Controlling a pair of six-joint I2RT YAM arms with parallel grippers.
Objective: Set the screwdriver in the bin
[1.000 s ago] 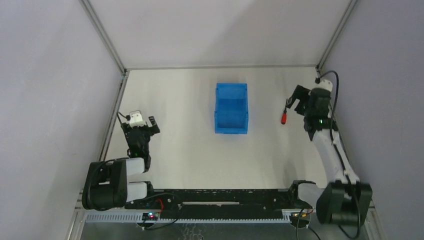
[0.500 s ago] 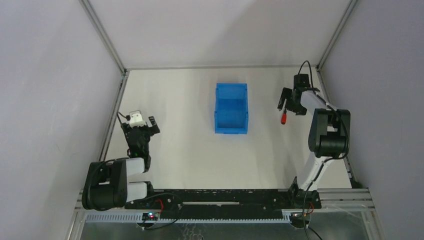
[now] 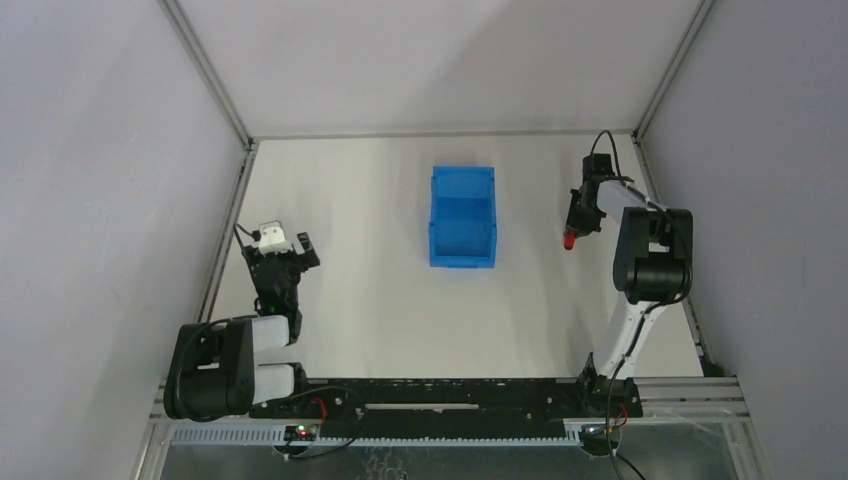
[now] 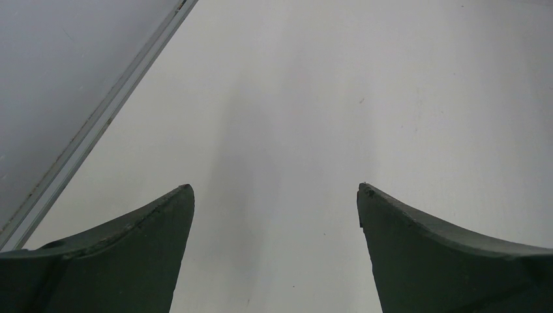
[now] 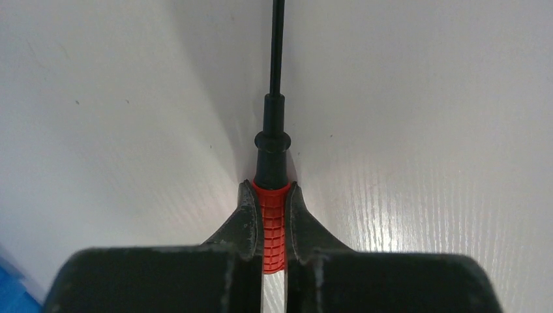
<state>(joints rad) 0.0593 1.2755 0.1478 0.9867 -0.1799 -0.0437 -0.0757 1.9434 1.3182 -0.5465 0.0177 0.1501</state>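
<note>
The screwdriver, now low over the white table, will be let go by my right gripper above the blue bin's bottom (image 3: 464, 212) and will drop onto it, where it will be between the bin's sides.
The screwdriver (image 5: 272, 225) has a ribbed red handle and a thin black shaft pointing up the right wrist view. My right gripper (image 5: 271, 189) is shut on that red handle, one finger on each side, low over the white table. From above, the screwdriver (image 3: 568, 240) shows its red end just below the right gripper (image 3: 577, 215), right of the bin. The blue bin (image 3: 462, 216) stands at the table's middle, apart from both arms. My left gripper (image 4: 275, 190) is open over bare table; it sits at the left (image 3: 285, 258).
A metal frame rail (image 4: 91, 130) runs along the table's left edge close to the left gripper. Grey walls close in the table on the left, right and back. A blue corner of the bin (image 5: 13, 293) shows at the lower left of the right wrist view.
The right arm swung out over the screwdriver and came down on it. Its jaws went from wide open to shut on the red handle. The left arm has not moved.
</note>
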